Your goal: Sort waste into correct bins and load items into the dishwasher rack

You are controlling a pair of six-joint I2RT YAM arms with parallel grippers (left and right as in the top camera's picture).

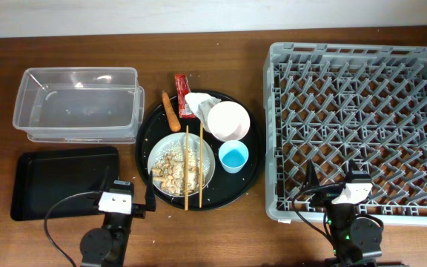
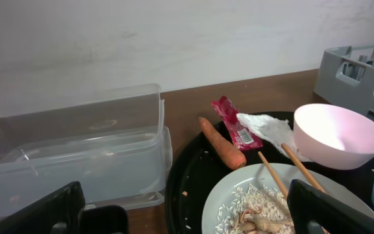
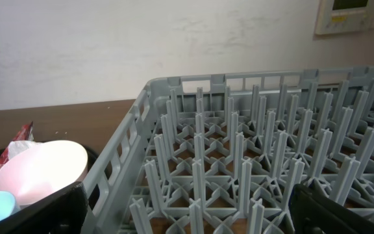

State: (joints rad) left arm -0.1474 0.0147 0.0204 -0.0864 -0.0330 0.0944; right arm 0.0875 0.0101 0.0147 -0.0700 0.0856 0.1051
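Observation:
I need to next move my left gripper over to the light-blue cup and close it on the cup's rim (image 1: pixel 220 154), on the side that faces the wide bowl.
On a round black tray (image 1: pixel 249 172) lie a red wrapper (image 1: pixel 183 95), a white tissue (image 1: pixel 199 102), an orange carrot stick (image 1: pixel 170 111), a small pink bowl (image 1: pixel 228 120), a light-blue cup (image 1: pixel 234 156) and a wide bowl (image 1: pixel 167 152) with rice scraps under two chopsticks (image 1: pixel 201 163). The clear tub (image 1: pixel 80 104) and black rectangular tray (image 1: pixel 61 182) sit at left, and the grey rack (image 1: pixel 362 122) at right. My left gripper (image 1: pixel 130 194) is open and empty at the wide bowl's near side (image 2: pixel 187 214). My right gripper (image 1: pixel 336 185) is open and empty over the rack's front edge (image 3: pixel 187 214).
The brown table's front edge runs just behind both arms. A white wall stands beyond the table's far edge. The rack holds only its upright pegs (image 3: pixel 252 149). A few rice grains lie on the round tray's floor.

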